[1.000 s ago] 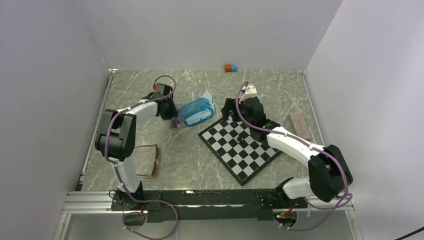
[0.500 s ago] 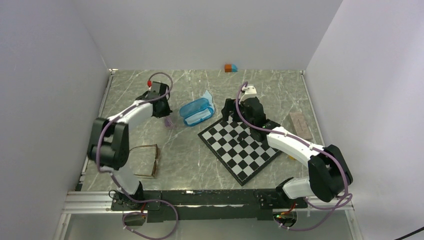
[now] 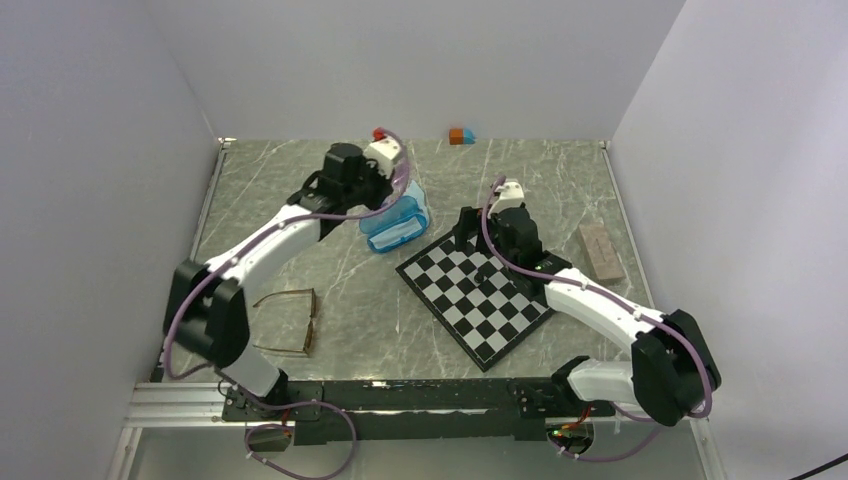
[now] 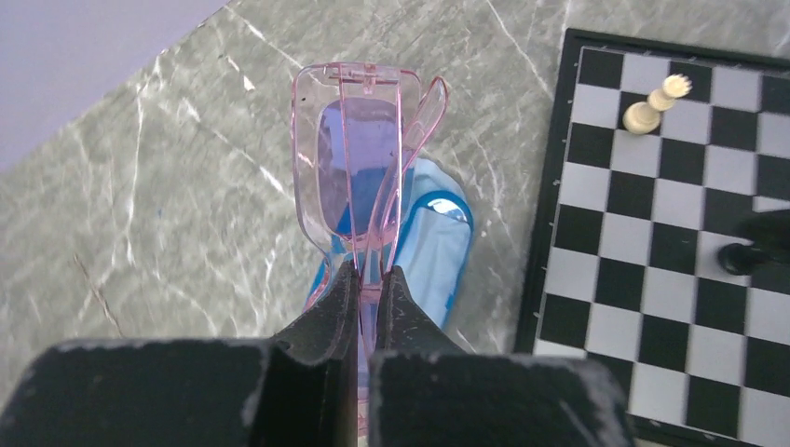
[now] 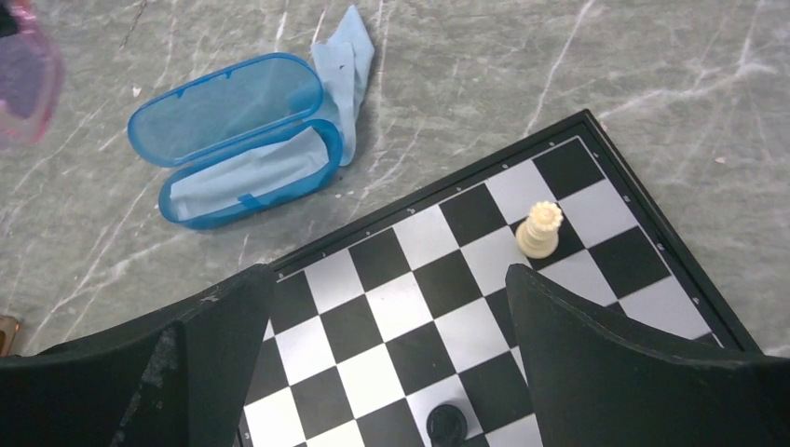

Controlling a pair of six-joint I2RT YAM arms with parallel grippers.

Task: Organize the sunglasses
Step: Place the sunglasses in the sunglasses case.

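Note:
Next, my left gripper lets go of the purple sunglasses on the light-blue cloth inside the open blue case [image 3: 399, 233] [image 4: 426, 277].
My left gripper [image 4: 373, 272] is shut on the small translucent purple sunglasses [image 4: 359, 158] and holds them folded in the air above the open blue case [image 4: 438, 242]. In the top view the left gripper [image 3: 388, 195] hangs over the case [image 3: 393, 224], and the purple pair is hidden there. The purple pair shows blurred at the left edge of the right wrist view [image 5: 26, 84]. The brown thin-framed sunglasses [image 3: 290, 322] lie on the table near the left arm's base. My right gripper [image 5: 391, 279] is open and empty above the chessboard's far corner [image 3: 470, 228].
The chessboard [image 3: 480, 295] lies at the middle right with a white piece [image 5: 540, 230] and a black piece [image 5: 447, 424] on it. A light-blue cloth [image 5: 345, 56] lies behind the case, another inside it [image 5: 247, 172]. A brown block [image 3: 601, 252] lies right; small blocks [image 3: 461, 136] by the back wall.
My left arm has lifted the purple sunglasses off the table left of the case and swung right, over the case. My right arm has drawn back slightly to the right.

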